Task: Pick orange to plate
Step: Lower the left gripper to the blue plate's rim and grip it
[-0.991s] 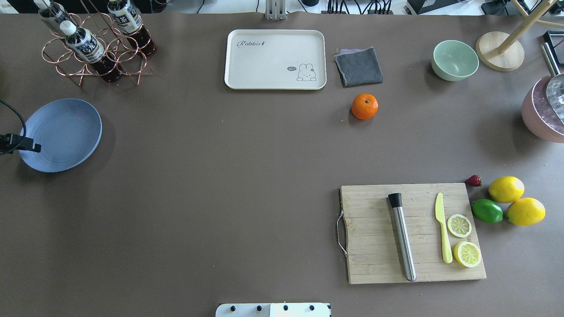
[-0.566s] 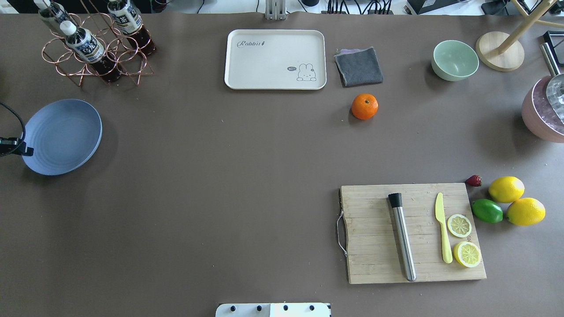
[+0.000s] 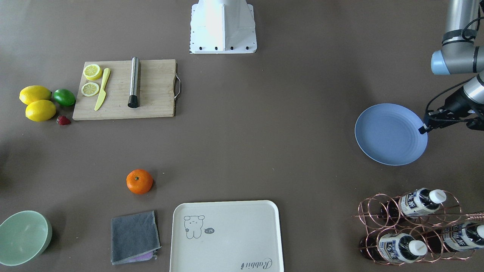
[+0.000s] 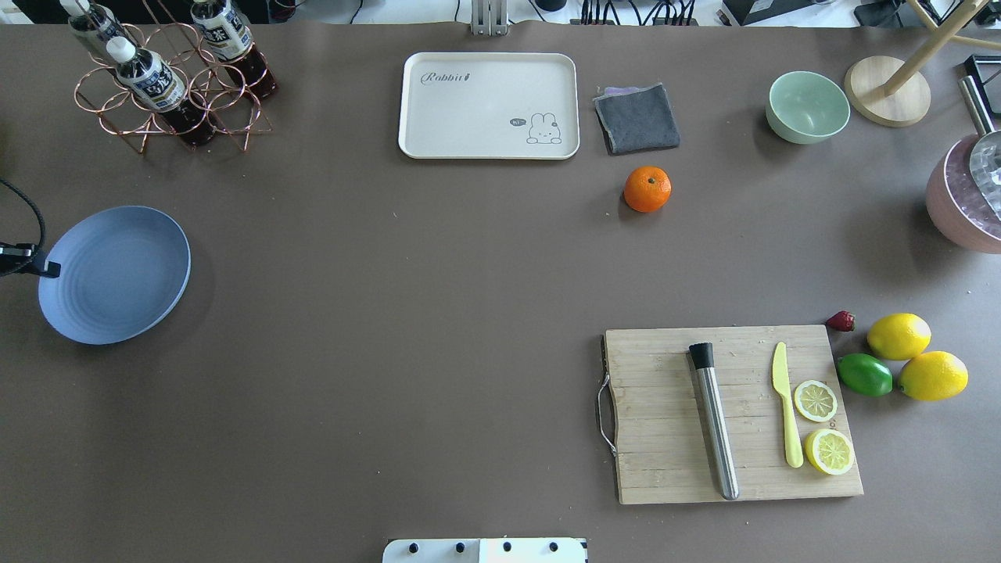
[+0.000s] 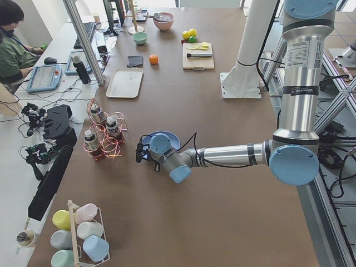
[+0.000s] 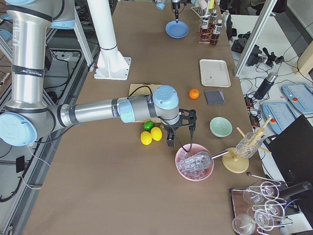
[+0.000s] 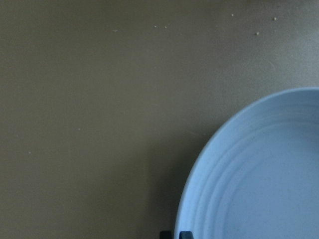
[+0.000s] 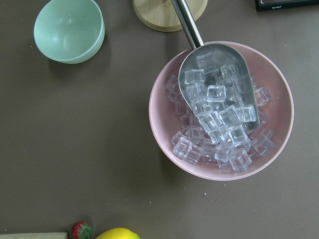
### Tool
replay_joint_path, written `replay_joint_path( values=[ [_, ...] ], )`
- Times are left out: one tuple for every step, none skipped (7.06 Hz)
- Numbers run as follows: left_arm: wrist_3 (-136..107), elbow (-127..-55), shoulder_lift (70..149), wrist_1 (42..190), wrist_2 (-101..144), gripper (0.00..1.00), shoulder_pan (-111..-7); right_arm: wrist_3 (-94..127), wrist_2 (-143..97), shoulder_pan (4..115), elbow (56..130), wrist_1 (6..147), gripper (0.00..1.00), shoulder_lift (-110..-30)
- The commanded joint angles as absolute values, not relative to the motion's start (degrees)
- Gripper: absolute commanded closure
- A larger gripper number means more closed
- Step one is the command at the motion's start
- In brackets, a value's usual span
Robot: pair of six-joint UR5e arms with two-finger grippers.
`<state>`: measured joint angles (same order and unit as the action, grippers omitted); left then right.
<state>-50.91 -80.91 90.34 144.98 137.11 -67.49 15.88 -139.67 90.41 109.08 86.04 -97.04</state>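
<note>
I should release the blue plate with my left gripper on the bare table [image 3: 218, 123] between the handle of the cutting board and the cream tray. The plate is still held above the table, so it's too early to let go.
The orange [image 4: 647, 189] lies alone on the brown table, right of centre, just in front of a grey cloth; it also shows in the front view [image 3: 139, 181]. The blue plate [image 4: 116, 275] is held above the table at the far left. My left gripper [image 4: 53, 270] is at the plate's left rim; in the left wrist view its two fingertips [image 7: 166, 234] sit close together astride the plate's rim [image 7: 259, 174], shut on it. My right gripper [image 6: 181, 129] hangs over the pink bowl far from the orange, and I cannot tell whether it is open or shut.
A cream tray [image 4: 489, 105] and grey cloth [image 4: 636, 117] lie behind the orange, with a green bowl [image 4: 808, 106] to the right. A cutting board [image 4: 665, 469] holds a muddler, knife and lemon slices. A bottle rack [image 4: 168, 86] stands behind the plate. The pink ice bowl [image 8: 164, 114] sits at the right edge.
The plate has shifted toward the robot's side of the table while the left gripper's tip drew slightly left to its rim. The orange has not moved.
</note>
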Motion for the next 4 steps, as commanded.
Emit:
replay_joint_path(
  values=[
    [-57.63,-93.28,89.65,137.41,139.84,1.0,-69.52,16.79,-139.66,89.66,109.95,85.87,0.0,-95.28],
    [-62.27,-95.69,90.0,137.29,137.83,1.0,-67.26,21.14,-139.66,87.3,110.13,85.78,0.0,-93.19],
    [-69.01,-99.98,90.17,137.2,132.5,1.0,-61.41,29.01,-139.05,82.58,112.04,85.78,0.0,-90.55],
    [-73.87,-101.5,91.92,137.11,128.71,1.0,-55.69,36.05,-138.35,78.61,112.41,85.78,0.0,-86.44]
  ],
)
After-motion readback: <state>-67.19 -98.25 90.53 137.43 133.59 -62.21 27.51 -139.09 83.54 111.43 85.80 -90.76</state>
